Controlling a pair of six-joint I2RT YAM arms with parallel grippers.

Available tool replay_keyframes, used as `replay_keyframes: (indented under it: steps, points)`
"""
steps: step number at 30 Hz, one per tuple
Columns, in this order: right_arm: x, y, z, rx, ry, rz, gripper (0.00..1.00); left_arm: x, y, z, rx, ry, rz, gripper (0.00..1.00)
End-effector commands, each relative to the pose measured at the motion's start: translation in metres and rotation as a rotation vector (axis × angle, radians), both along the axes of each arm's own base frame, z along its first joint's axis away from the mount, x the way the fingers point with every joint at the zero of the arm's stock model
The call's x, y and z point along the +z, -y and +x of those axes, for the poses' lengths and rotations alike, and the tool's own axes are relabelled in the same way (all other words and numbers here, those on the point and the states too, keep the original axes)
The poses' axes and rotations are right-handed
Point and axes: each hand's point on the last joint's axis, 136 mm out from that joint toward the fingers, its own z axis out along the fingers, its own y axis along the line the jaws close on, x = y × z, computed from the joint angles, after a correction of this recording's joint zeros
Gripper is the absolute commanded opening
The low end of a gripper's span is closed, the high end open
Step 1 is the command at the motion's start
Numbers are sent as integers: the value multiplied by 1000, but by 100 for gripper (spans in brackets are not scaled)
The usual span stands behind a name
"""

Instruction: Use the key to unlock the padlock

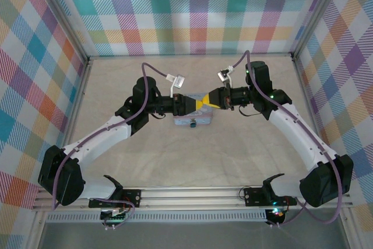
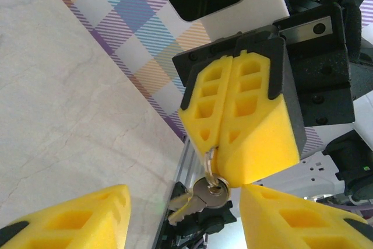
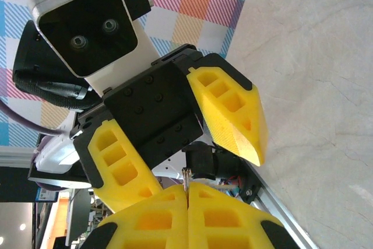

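Note:
My left gripper needs to take the hanging key [image 2: 201, 198] before my right gripper takes a new hold, because my right gripper holds only the ring and the key dangles loose.
Both grippers meet tip to tip above the table's middle. My right gripper [image 1: 210, 104] is shut on a thin metal ring [image 2: 211, 161]. From the ring hangs the key [image 2: 201, 197], silver, with a second key behind it. In the right wrist view the ring's edge [image 3: 186, 176] pokes out between my shut right gripper [image 3: 187, 193]. My left gripper [image 2: 183, 202] is open. Its yellow fingers [image 2: 81, 217] stand on either side of the hanging keys without touching them. A pale blue rectangular block [image 1: 192, 122] lies on the table just below the grippers. I cannot tell whether it is the padlock.
The beige tabletop [image 1: 192, 80] is enclosed by plaid walls [image 1: 192, 10] on three sides. An aluminium rail [image 1: 192, 193] with the arm bases runs along the near edge. Purple cables [image 1: 154, 69] loop above each wrist.

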Motion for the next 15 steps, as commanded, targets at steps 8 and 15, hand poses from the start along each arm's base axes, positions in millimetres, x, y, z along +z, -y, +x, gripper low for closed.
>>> replay_keyframes:
  steps: [8,15]
  points:
    - [1,3,4,-40,5,-6,0,16,8,-12,-36,60,-52,49]
    - [2,6,4,-49,10,-3,0,11,5,-14,-27,57,-37,33]
